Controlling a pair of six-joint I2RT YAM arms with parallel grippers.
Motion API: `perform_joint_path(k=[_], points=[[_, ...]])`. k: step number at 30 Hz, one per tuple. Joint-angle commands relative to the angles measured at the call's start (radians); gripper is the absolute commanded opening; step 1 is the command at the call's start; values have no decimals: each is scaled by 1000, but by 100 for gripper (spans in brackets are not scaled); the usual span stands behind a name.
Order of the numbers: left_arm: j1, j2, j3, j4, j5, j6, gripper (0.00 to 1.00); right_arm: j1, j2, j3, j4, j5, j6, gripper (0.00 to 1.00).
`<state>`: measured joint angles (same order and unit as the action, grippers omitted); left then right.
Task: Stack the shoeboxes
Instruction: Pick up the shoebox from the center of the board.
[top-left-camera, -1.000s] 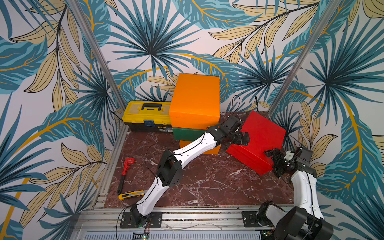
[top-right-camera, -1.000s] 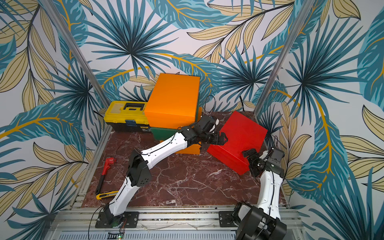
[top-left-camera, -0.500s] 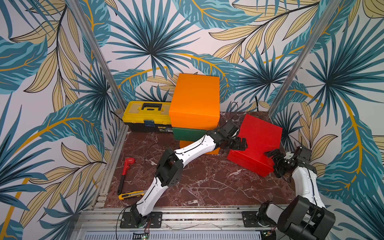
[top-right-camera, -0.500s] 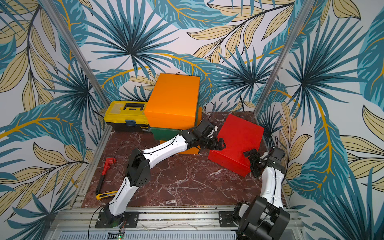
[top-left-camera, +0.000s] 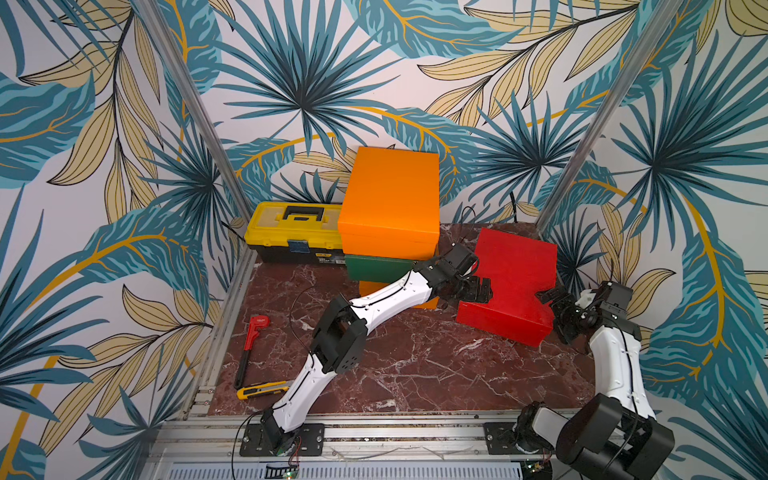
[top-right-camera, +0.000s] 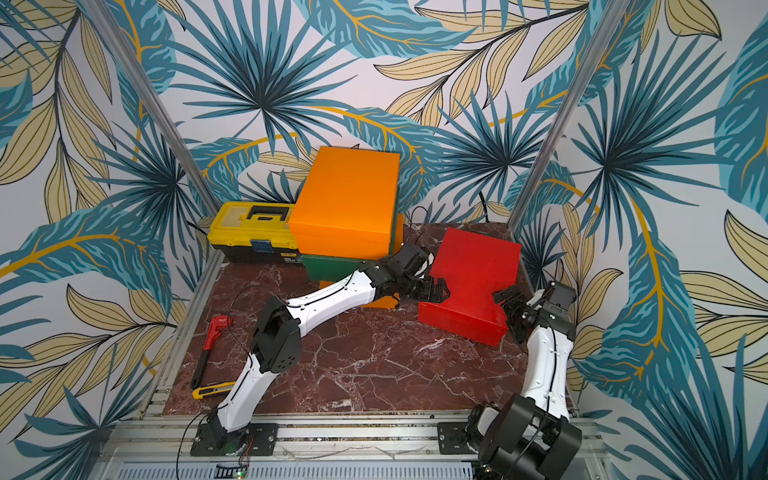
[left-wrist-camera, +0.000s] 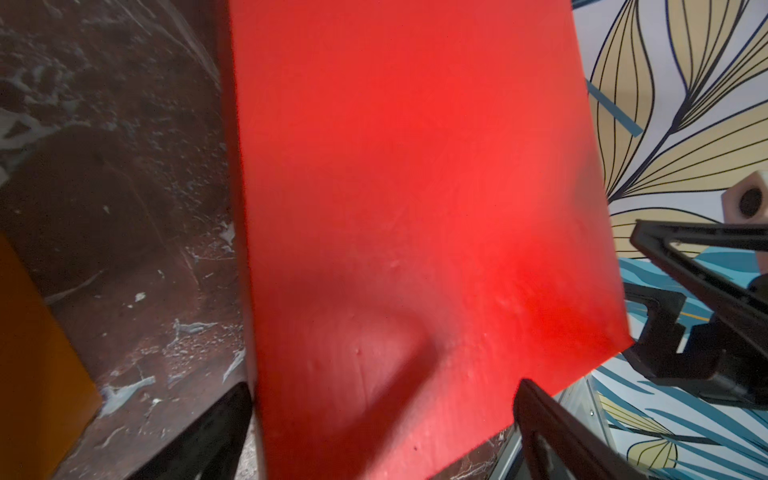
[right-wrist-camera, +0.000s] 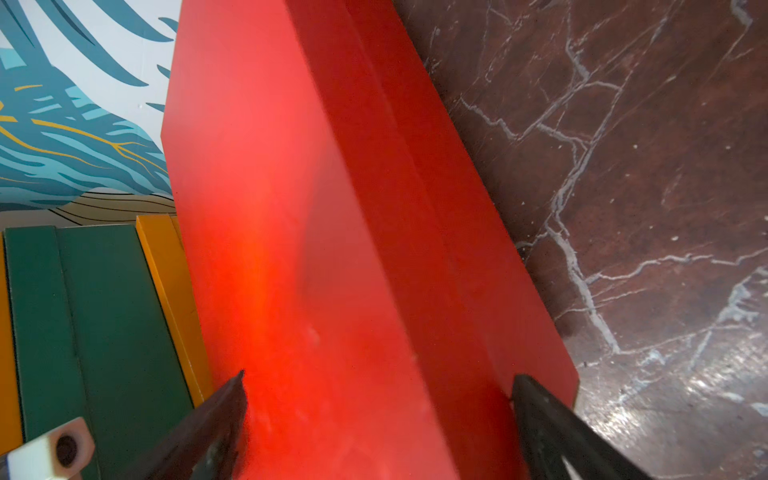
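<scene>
My right gripper needs to close on the lid's edge (top-left-camera: 554, 284) (right-wrist-camera: 428, 308) at the end of the red shoebox, near the corner closer to me, on the side away from the stack.
The red shoebox (top-left-camera: 513, 282) (top-right-camera: 473, 282) lies nearly level and low on the marble table, to the right of a stack. In that stack an orange shoebox (top-left-camera: 390, 195) tops a dark green one (top-left-camera: 378, 268), which lies on another orange one (top-left-camera: 428, 301). My left gripper (top-left-camera: 478, 291) (left-wrist-camera: 382, 415) is open at the red box's left end, jaws straddling it. My right gripper (top-left-camera: 550, 301) (right-wrist-camera: 378, 399) is open at the box's right end in the same way. Red box (left-wrist-camera: 415, 166) (right-wrist-camera: 270, 208) fills the gap between both pairs of fingers. Whether the box touches the table is unclear.
A yellow-and-black toolbox (top-left-camera: 295, 232) stands against the back wall, left of the stack. A red pipe wrench (top-left-camera: 251, 345) and a yellow utility knife (top-left-camera: 262, 390) lie near the left rail. Patterned walls and metal posts close in the table on three sides.
The red shoebox has come down from a raised, tilted pose to nearly level and low over the table. My left arm went down with it and my right arm rose slightly, both grippers' jaws staying wide.
</scene>
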<state>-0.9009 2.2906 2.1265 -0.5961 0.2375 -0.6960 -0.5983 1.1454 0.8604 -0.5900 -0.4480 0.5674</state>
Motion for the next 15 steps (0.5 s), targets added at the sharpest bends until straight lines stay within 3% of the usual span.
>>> perform_joint_path(k=[1, 6, 15], points=[[36, 29, 42, 0, -32, 1, 99, 8, -4, 0, -62, 38, -30, 100], [60, 59, 80, 1, -24, 0, 99, 5, -5, -6, -66, 72, -44, 100], [63, 146, 182, 1, 1, -2, 99, 4, 119, 40, 37, 56, -23, 100]])
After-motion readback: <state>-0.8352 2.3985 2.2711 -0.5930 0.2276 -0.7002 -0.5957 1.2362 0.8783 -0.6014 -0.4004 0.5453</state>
